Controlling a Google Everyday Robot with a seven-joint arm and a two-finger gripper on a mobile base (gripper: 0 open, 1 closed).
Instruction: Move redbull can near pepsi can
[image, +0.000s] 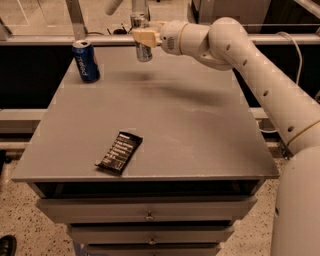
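Next, my gripper puts the redbull can down on the grey table (101, 84) close against the blue pepsi can.
The slim silver redbull can (142, 49) hangs above the far edge of the grey table (200, 130), held in my gripper (145, 36), which is shut around its upper half. The can is lifted off the surface and casts a shadow below. The wider blue pepsi can (86, 61) stands upright at the table's far left corner, left of the held can and apart from it. My white arm (240, 55) reaches in from the right.
A black snack bar wrapper (119, 152) lies flat near the front left of the table. Drawers (147, 215) sit below the table top. A metal rail (60, 39) and glass run along the far edge behind the cans.
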